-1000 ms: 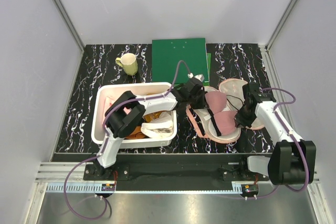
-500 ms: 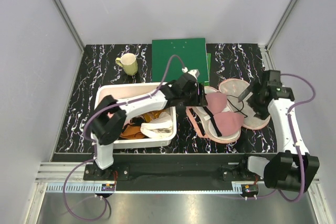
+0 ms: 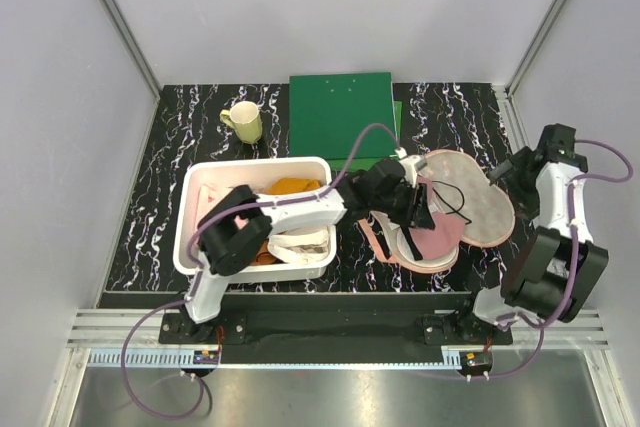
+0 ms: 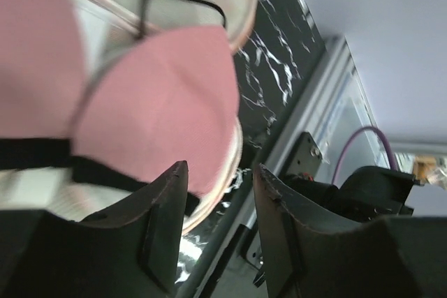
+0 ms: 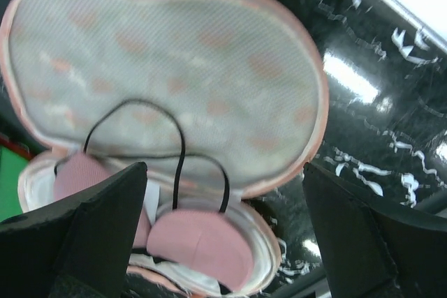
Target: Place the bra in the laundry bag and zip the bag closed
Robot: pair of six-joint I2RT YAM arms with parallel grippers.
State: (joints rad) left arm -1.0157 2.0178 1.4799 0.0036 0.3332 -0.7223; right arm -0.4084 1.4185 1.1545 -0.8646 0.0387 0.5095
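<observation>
My right gripper will grip the mesh lid's outer edge (image 3: 513, 214) (image 5: 306, 41) next at its rounded near end, to fold the laundry bag over the bra.
The laundry bag (image 3: 478, 209) lies wide open at the table's right, its whitish mesh lid (image 5: 174, 61) flat beside the lower half. The dusty-pink bra (image 3: 440, 234) sits in that lower half, and its black straps trail over the lid. Both cups (image 5: 202, 242) show in the right wrist view. My left gripper (image 3: 422, 209) hovers over the bra, open, with only the bag's edge and the table seen between its fingers (image 4: 164, 221); a cup (image 4: 160, 102) fills that view. My right gripper (image 3: 512, 173) is open wide, off the bag's right edge and holding nothing.
A white plastic bin (image 3: 200, 197) with an orange garment (image 3: 293, 187) and pale cloths stands at the left. At the back are a yellow-green mug (image 3: 243, 122) and a green board (image 3: 340, 112). The table's front rail runs close below the bag.
Both grippers have opened. The left one moved right, over the bra in the bag. The right arm drew back to the far right, and the lid now lies flat.
</observation>
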